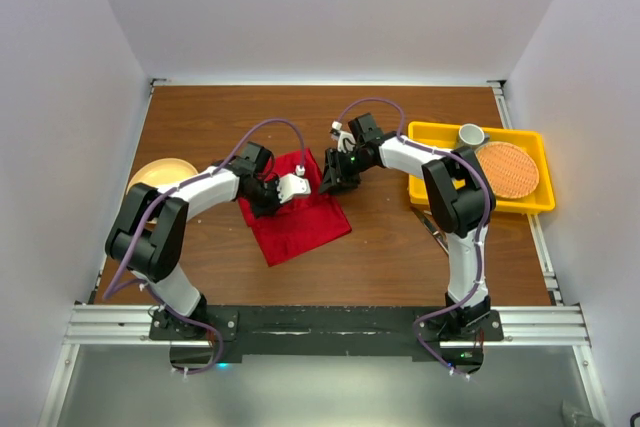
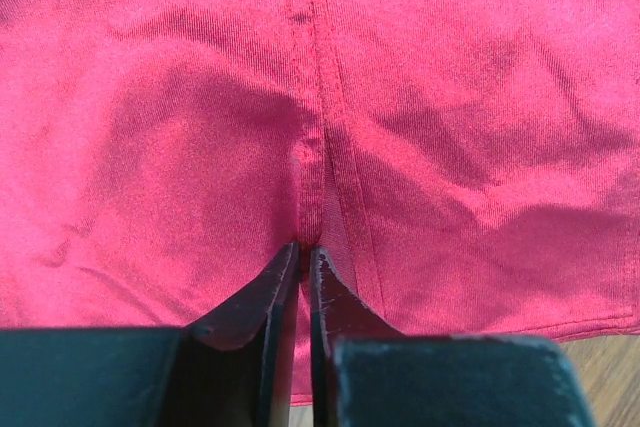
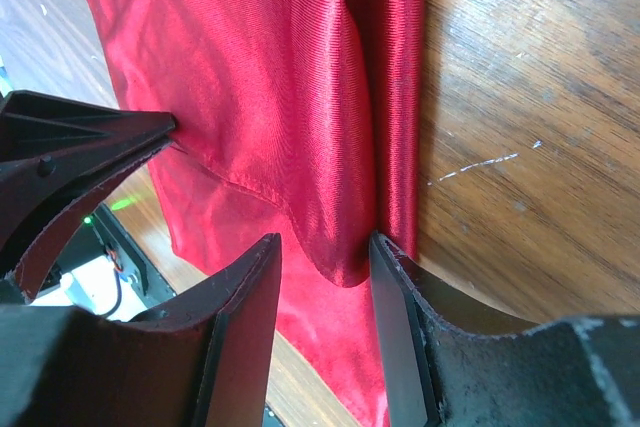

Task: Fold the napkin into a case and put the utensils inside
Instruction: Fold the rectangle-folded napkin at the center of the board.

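The hem under my left gripper is apart from the napkin's other hem. My left gripper will grip it again and pull it over the other hem (image 2: 358,247).
The deep-red napkin (image 1: 300,222) lies rumpled on the wooden table (image 1: 400,257); it has no case shape. My left gripper (image 1: 296,187) sits over its upper part. In the left wrist view the left gripper (image 2: 305,249) is shut on a raised seam ridge of the napkin (image 2: 450,97). My right gripper (image 1: 328,179) is at the cloth's upper right edge. In the right wrist view the right gripper (image 3: 320,247) stands open around a rolled fold of the napkin (image 3: 250,77), and the fold leans on the right finger (image 3: 385,277). Utensils lie on the table beside the yellow tray.
A yellow tray (image 1: 440,130) at the right holds a round orange woven mat (image 1: 507,169) and a white cup (image 1: 472,134). A tan round plate (image 1: 160,175) sits at the left, partly under the left arm. White walls enclose the table.
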Tool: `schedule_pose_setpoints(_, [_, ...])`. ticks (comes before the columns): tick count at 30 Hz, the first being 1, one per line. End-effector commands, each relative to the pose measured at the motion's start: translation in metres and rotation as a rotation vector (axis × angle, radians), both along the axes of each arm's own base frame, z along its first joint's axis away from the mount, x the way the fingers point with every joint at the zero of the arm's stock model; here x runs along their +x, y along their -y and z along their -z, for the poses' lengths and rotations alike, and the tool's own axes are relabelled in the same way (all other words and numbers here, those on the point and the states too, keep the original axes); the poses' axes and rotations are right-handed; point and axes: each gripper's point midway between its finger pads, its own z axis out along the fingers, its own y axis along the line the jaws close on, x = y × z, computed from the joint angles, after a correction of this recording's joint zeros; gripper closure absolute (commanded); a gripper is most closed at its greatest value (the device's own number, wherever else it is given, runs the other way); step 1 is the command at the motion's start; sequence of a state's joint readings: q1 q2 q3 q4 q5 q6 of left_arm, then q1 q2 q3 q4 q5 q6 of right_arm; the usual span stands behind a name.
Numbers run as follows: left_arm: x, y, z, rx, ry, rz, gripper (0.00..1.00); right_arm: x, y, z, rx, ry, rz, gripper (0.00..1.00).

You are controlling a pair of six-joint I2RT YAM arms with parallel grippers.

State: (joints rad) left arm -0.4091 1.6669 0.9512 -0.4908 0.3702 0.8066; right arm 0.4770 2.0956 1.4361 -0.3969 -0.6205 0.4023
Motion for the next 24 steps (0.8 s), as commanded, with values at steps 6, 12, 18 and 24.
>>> schedule_pose_setpoints(6, [0.008, 0.02, -0.026, -0.072, 0.019, 0.029, 1.0, 0.003, -0.007, -0.002, 0.029, -0.002, 0.0, 0.5])
schedule_pose_setpoints(12, [0.012, 0.033, -0.039, -0.114, 0.019, 0.034, 1.0, 0.001, -0.01, -0.004, 0.042, -0.009, -0.001, 0.44])
schedule_pose_setpoints(18, [0.008, 0.033, -0.024, -0.103, 0.006, 0.025, 1.0, 0.001, -0.011, -0.006, 0.051, -0.012, 0.001, 0.45])
schedule_pose_setpoints(24, [-0.003, 0.024, -0.004, -0.063, -0.016, 0.026, 0.89, -0.001, -0.01, -0.003, 0.047, -0.016, -0.002, 0.59])
